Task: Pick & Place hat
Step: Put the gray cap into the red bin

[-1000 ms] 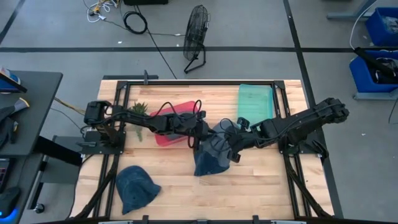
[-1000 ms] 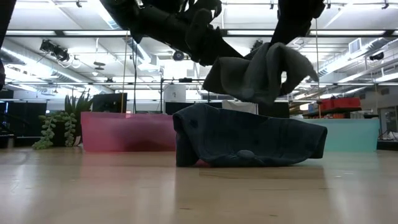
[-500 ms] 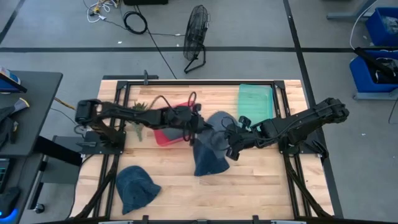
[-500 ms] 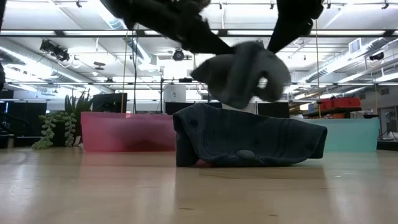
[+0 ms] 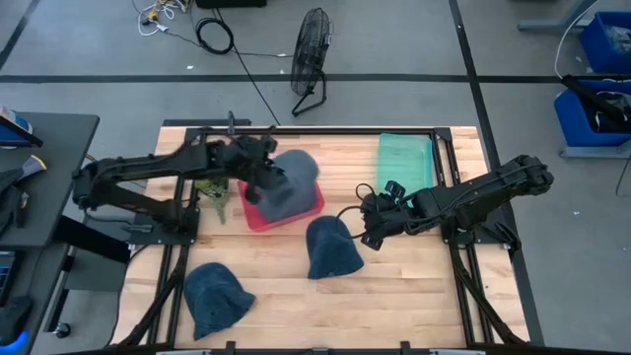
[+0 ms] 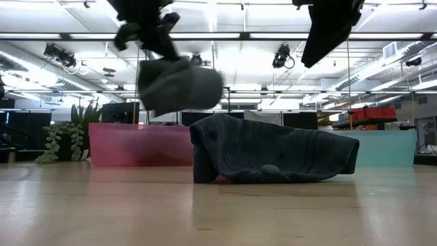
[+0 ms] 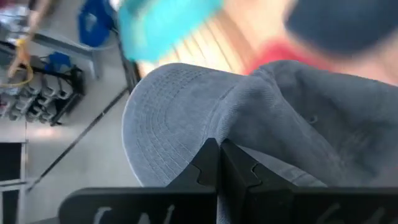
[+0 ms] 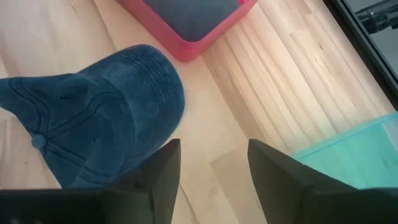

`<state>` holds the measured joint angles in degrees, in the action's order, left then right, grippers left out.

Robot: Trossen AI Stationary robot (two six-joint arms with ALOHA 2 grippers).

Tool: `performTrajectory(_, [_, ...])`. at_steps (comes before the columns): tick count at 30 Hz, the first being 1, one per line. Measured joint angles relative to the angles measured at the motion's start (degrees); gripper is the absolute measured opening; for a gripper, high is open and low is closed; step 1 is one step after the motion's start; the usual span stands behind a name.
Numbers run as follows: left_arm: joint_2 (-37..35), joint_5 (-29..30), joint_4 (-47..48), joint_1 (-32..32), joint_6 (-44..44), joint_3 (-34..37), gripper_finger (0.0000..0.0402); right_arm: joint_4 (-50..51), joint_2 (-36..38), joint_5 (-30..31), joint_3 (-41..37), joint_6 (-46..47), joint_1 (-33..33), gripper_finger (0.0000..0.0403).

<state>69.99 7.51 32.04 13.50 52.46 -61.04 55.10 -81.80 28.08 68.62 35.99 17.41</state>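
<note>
I should let go of the grey hat with my left gripper in the middle of the red bin (image 5: 284, 201).
A grey hat (image 5: 292, 182) hangs over the red bin (image 5: 308, 210), and my left gripper (image 5: 262, 168) is shut on it. In the low view the grey hat (image 6: 180, 86) floats above table height under that gripper (image 6: 145, 33). A dark blue hat (image 5: 331, 248) lies crown up on the table's middle. Just to its right my right gripper (image 5: 366, 229) stands open above the wood, touching nothing; its wrist view shows this blue hat (image 8: 93, 137) ahead of the fingers. Another blue hat (image 5: 216, 296) lies at the near left. My left gripper pinches a fold of the grey hat (image 7: 249, 146) between its two shut fingers, where the brim (image 7: 168, 118) meets the crown. The hat is lifted clear and hangs below and beside the fingers, over the red bin.
A green bin (image 5: 404, 163) stands at the far right, teal in the low view (image 6: 389, 147). A small plant (image 5: 215, 189) stands left of the red bin (image 6: 136, 145). Bare wood runs along the near edge between the two blue hats.
My left gripper has carried the grey hat from above the middle blue hat toward the table's left and far edge, to over the red bin. My right gripper has let go of the grey hat and stayed near the blue hat, which has not moved.
</note>
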Motion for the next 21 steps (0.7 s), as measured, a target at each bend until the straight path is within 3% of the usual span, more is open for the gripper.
performTrajectory(4, [-1.0, -2.6, 10.0, 4.6, 5.2, 0.0, 0.0004, -0.1, 0.0, 0.0, 0.0, 0.0, 0.0, 0.0188])
performTrajectory(10, [0.8, -17.4, 15.2, 8.9, 13.4, 0.1, 0.0005, -0.1, 0.0, 0.0, 0.0, 0.0, 0.0, 0.0178])
performTrajectory(16, [1.4, -18.5, 7.6, 8.7, 14.2, 0.1, 0.0005, -0.3, 0.0, 0.0, 0.0, -0.4, 0.0, 0.0173])
performTrajectory(21, [1.3, -18.5, 7.2, 8.8, 14.2, 0.1, 0.0004, -0.3, 0.0, 0.0, 0.0, -0.4, 0.0, 0.0173])
